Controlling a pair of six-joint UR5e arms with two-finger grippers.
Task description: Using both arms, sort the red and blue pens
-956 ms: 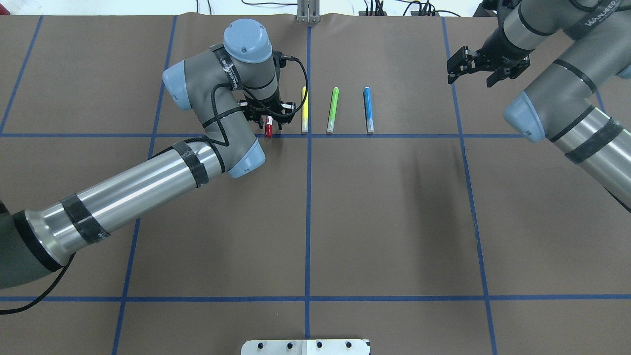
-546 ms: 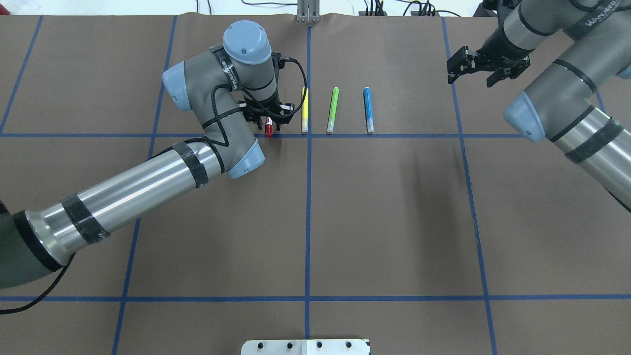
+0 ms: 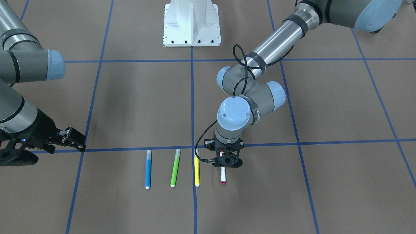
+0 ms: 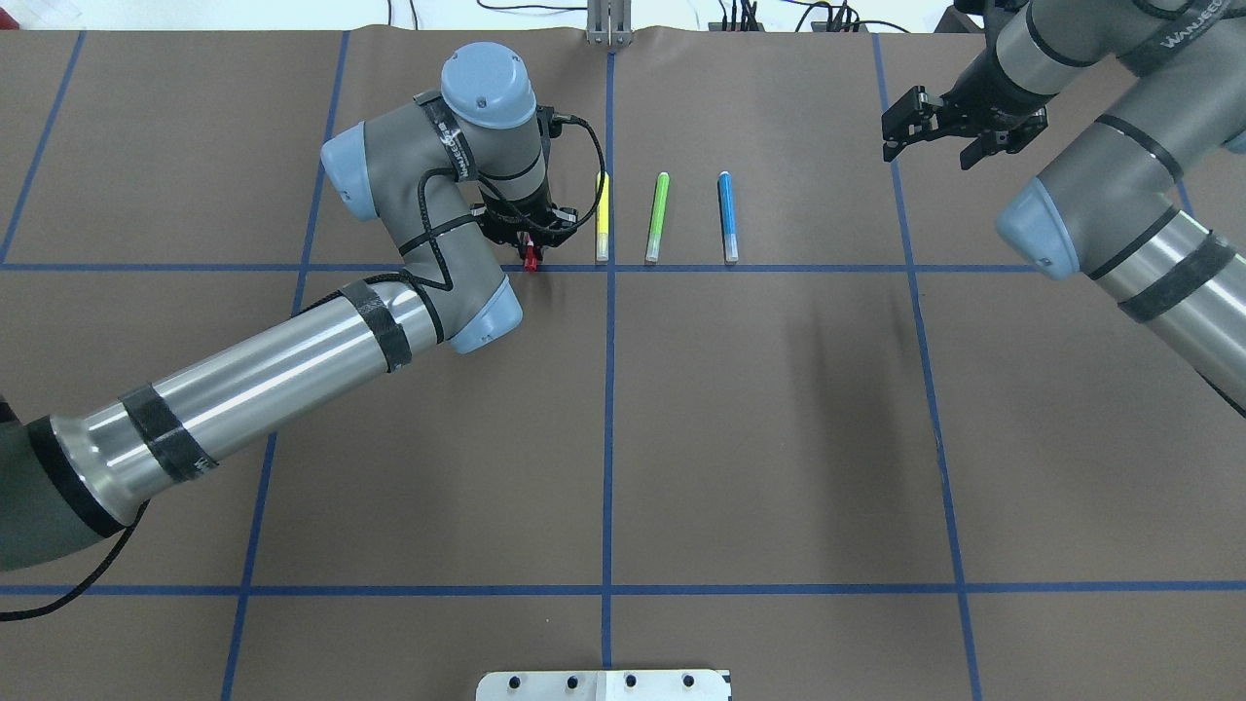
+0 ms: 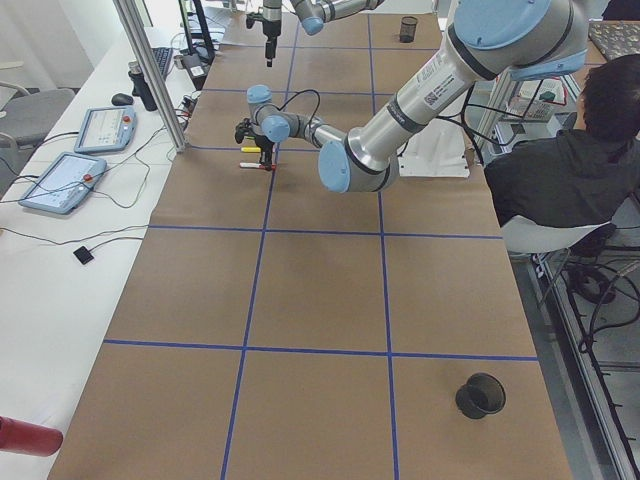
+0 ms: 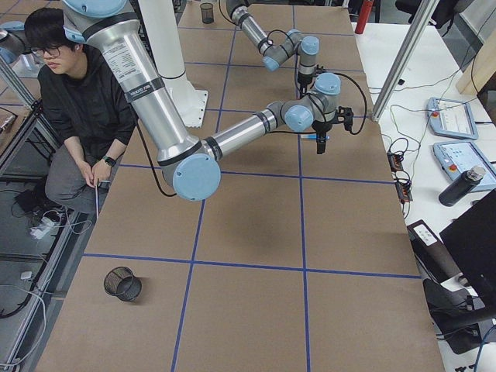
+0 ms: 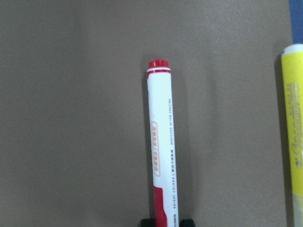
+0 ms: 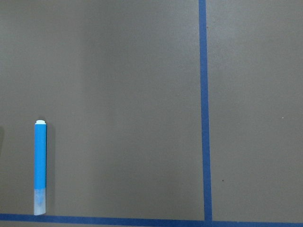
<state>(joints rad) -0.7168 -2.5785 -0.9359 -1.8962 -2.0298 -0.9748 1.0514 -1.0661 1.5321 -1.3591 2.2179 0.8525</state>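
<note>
My right gripper moves to the blue pen next and closes on the pen's body (image 3: 148,161) (image 8: 40,183) beside its pale end.
The red pen (image 7: 162,151), white-barrelled with a red cap, lies on the brown table at the left end of a row of markers. My left gripper (image 4: 531,243) stands straight over it and is shut on its capped end; the far tip (image 3: 223,177) sticks out past the fingers (image 7: 187,222). The blue pen (image 4: 726,216) lies at the row's right end and also shows low on the left in the right wrist view (image 8: 40,165). My right gripper (image 4: 930,144) hovers open well to the right of it, holding nothing.
A yellow marker (image 4: 602,216) and a green marker (image 4: 658,216) lie between the two pens, all parallel. A black mesh cup (image 5: 480,395) stands near the table's left end. A person (image 6: 77,101) sits behind the robot. Blue tape lines grid the table.
My left gripper's fingers have drawn in around the red pen, hiding more of its cap. The right gripper has barely moved.
</note>
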